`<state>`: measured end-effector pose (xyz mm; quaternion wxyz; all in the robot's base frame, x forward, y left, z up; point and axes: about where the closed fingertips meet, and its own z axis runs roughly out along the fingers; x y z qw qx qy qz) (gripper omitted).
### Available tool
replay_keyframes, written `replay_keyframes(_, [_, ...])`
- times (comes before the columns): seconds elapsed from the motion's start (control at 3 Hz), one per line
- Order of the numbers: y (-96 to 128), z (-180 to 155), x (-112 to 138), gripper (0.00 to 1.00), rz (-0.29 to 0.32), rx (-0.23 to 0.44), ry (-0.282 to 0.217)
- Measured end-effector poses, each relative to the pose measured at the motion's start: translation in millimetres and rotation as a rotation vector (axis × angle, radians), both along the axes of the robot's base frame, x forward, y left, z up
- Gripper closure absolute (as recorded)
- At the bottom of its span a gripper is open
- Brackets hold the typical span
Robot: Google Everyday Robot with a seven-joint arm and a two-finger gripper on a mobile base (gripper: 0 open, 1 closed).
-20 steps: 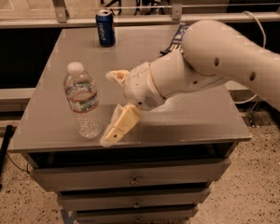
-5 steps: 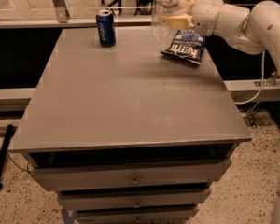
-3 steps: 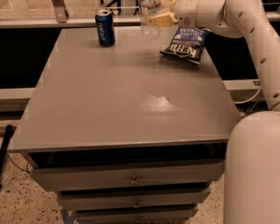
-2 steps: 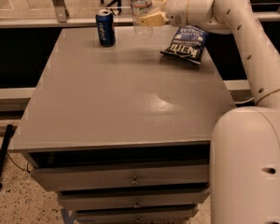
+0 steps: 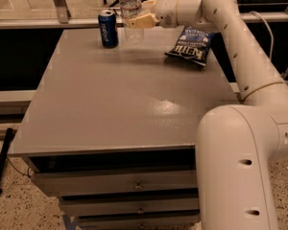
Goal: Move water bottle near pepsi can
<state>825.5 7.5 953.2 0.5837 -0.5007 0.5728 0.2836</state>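
Note:
My gripper has the water bottle, now upright at the table's far edge. It will let go of it upright on the grey table [image 5: 128, 48] beside the pepsi can, toward the chip bag.
The water bottle [image 5: 131, 11] is a clear ribbed bottle with a white cap, upright at the far edge of the grey table [image 5: 110, 99]. My gripper [image 5: 140, 13] is shut on the water bottle from its right side, with the cream fingers [image 5: 145, 19] around its middle. The bottle's base is at or just above the table top; I cannot tell which. The pepsi can [image 5: 108, 28], dark blue with a silver top, stands upright just left of the bottle with a small gap between them.
A flat dark blue chip bag [image 5: 192, 45] lies at the far right of the table. My white arm [image 5: 240, 47] reaches from the lower right along the table's right side. Drawers [image 5: 129, 183] sit under the front edge. A metal rail [image 5: 48, 23] runs behind the table.
My gripper has carried the water bottle from the near left of the table to the far edge, just right of the pepsi can.

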Motion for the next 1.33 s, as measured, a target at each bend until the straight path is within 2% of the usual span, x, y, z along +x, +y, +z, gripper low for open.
replay_keyframes(0.33, [8.5,-10.3,8.2,1.00,-0.015,0.000,0.027])
replay_keyframes(0.67, [3.4,-20.5,19.5,1.00,-0.054,0.035,0.043])
replay_keyframes(1.33, [5.9,-31.3,34.6,1.00,-0.081,0.111,0.060])
